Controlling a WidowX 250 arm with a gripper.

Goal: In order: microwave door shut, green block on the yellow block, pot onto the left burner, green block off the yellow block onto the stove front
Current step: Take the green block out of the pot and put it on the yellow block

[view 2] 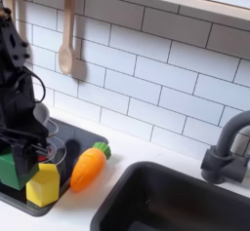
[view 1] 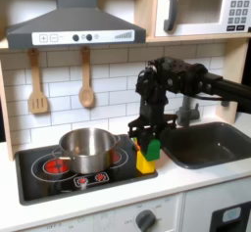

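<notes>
Next, I open my gripper to leave the green block on top of the yellow block (view 1: pixel 150 147), at the edge of the cooktop near the sink.
The white microwave door (view 1: pixel 196 9) at the upper right is shut. The steel pot (view 1: pixel 86 148) stands mid-cooktop, with the left burner's red rings (view 1: pixel 53 164) showing beside it. The yellow block (view 1: pixel 149 163) (view 2: pixel 42 186) stands at the cooktop's right edge. The green block (view 1: pixel 139 150) (view 2: pixel 11 169) sits close beside it, on its left in the second exterior view. My gripper (view 1: pixel 145 140) (view 2: pixel 20 152) reaches down over the green block and is shut on it. Whether the block touches the cooktop, I cannot tell. The stove front (view 1: pixel 90 181) carries red dials.
An orange carrot-like piece (view 2: pixel 88 165) lies on the counter to the right of the yellow block in the second exterior view. The dark sink (view 1: pixel 211 143) and faucet (view 2: pixel 227 147) are further right. A wooden spatula (view 1: pixel 37 84) and spoon (view 1: pixel 86 79) hang on the tiled wall.
</notes>
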